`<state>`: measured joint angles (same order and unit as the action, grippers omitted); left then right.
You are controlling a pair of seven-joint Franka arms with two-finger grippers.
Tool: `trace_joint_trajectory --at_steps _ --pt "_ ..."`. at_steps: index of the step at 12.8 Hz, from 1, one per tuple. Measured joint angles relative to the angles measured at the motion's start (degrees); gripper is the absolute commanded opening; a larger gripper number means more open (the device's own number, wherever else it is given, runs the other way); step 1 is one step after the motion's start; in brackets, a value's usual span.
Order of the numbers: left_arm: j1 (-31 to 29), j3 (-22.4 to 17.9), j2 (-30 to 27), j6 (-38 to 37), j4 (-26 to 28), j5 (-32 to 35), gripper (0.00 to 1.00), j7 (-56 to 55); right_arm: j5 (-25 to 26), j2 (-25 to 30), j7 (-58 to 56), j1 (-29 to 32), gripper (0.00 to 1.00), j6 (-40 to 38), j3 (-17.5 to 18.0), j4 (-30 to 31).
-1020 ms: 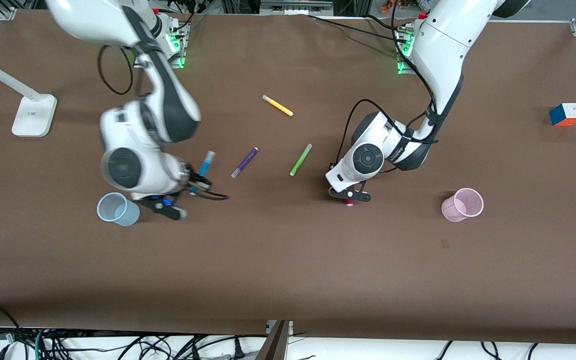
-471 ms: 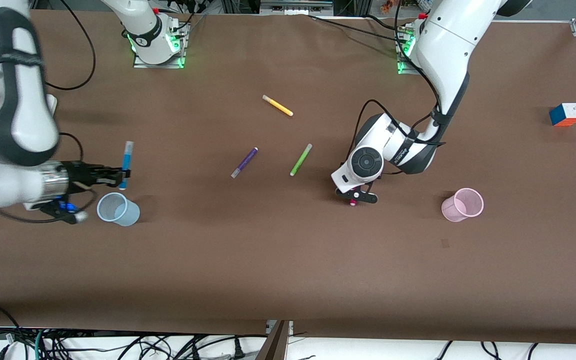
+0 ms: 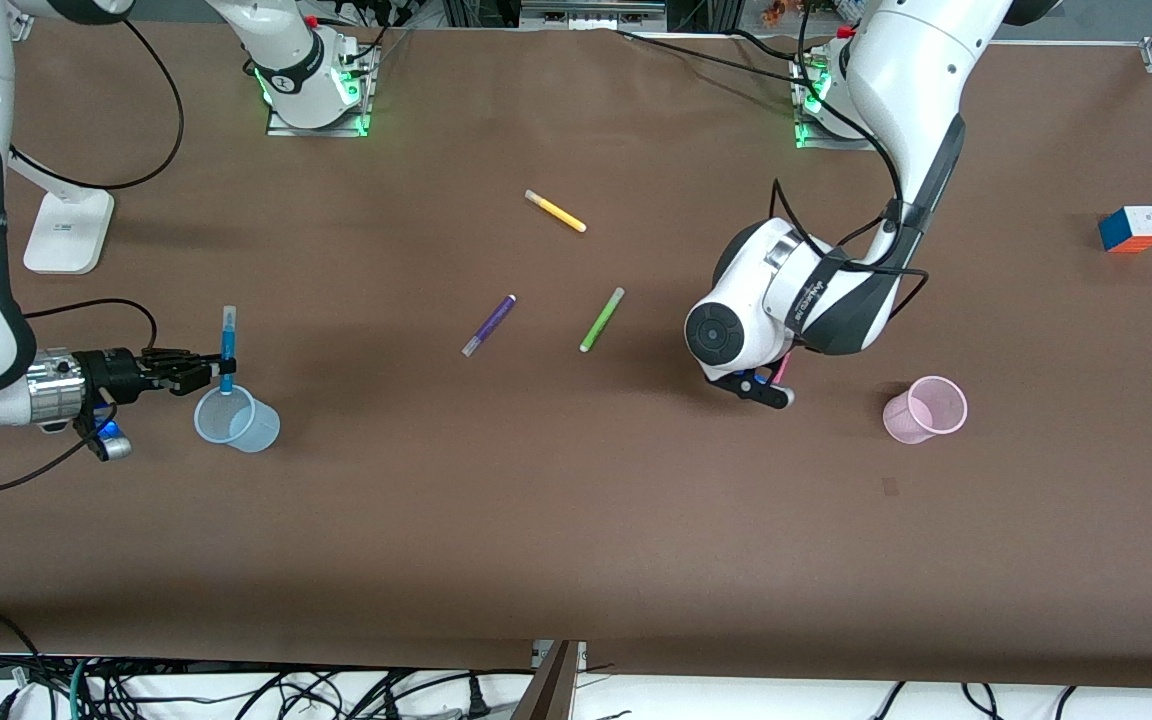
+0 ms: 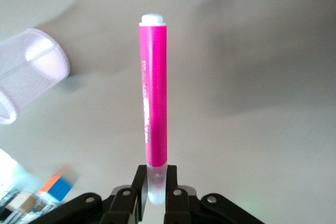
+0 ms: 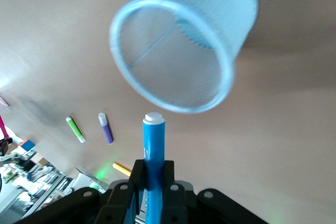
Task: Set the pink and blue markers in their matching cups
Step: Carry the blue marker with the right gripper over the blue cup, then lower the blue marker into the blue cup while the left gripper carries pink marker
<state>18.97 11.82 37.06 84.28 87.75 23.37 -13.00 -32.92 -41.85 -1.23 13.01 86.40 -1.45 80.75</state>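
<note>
Next, my left gripper releases the pink marker inside the pale pink cup (image 3: 930, 408) (image 4: 22, 81), so that it is left leaning against the rim of that cup. The pink marker is now in the air beside it.
My right gripper (image 3: 224, 372) is shut on the sky-blue marker (image 3: 228, 345) and holds it upright over the rim of the pale blue cup (image 3: 236, 418), which stands toward the right arm's end of the table. In the right wrist view the marker (image 5: 154, 145) points at the cup's mouth (image 5: 184, 45) from between the gripper (image 5: 154, 178). My left gripper (image 3: 779, 385) is shut on the pink marker (image 3: 782, 369), in the air over the table beside the pale pink cup (image 3: 926, 409). In the left wrist view the gripper (image 4: 156, 183) grips the marker (image 4: 153, 93) by its pale cap, with the cup (image 4: 29, 72) off to one side.
A yellow pen (image 3: 556, 211), a purple pen (image 3: 489, 325) and a lime-green pen (image 3: 602, 319) lie mid-table. A colour cube (image 3: 1132, 229) sits at the left arm's end. A white lamp base (image 3: 67, 231) stands at the right arm's end.
My right arm has swung the blue marker from near the purple pen to over the blue cup. My left arm has moved the pink marker toward the pink cup.
</note>
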Motion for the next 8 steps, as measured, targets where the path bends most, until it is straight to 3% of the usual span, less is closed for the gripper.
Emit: trace_joint_trajectory --at_steps 4,8 --pt "-0.34 -0.7 -1.67 -12.64 -2.68 6.05 0.06 12.62 -3.64 -1.42 -0.1 1.11 0.0 0.98 0.07 -0.35" --pt "-3.24 -1.95 -3.46 -18.53 -2.51 17.49 0.06 28.89 -5.99 -2.9 -1.48 2.45 0.0 2.1 0.13 -2.17"
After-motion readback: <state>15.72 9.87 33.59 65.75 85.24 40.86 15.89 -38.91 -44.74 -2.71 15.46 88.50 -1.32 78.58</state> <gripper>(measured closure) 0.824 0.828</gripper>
